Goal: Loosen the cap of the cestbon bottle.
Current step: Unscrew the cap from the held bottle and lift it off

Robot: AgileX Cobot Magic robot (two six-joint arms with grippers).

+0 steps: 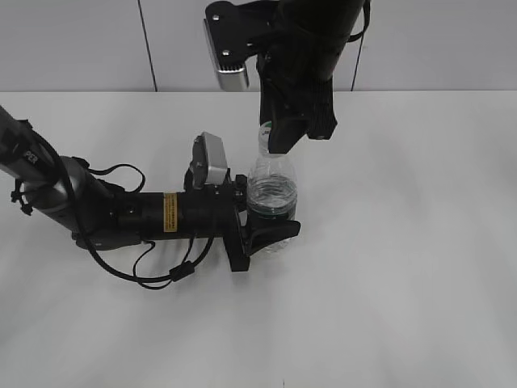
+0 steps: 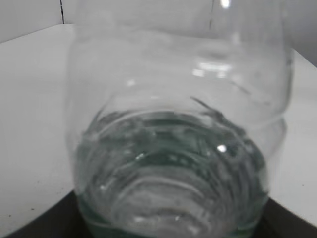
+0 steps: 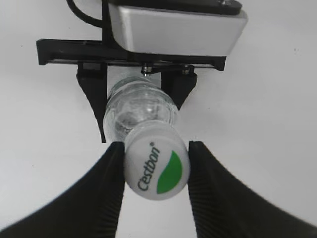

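Note:
My right gripper should open, lift clear, turn back and grip the white cap [image 3: 157, 161], since the cap sits on the bottle's neck and this gripper is turned far round.
The cestbon bottle [image 1: 273, 190] stands upright on the white table, clear with water in its lower part; it fills the left wrist view [image 2: 178, 148]. My left gripper [image 1: 262, 225] lies low along the table and is shut on the bottle's lower body. My right gripper [image 1: 279, 139] comes down from above, and its two black fingers [image 3: 157, 147] are closed against both sides of the white cap [image 3: 157, 167] with the green mark. The label band is hidden behind the left jaws.
The left arm [image 1: 121, 212] with its cables lies across the table's left half. The left wrist camera housing [image 3: 176, 27] sits just left of the bottle. White table [image 1: 404, 267] surrounds the bottle, with a wall at the back.

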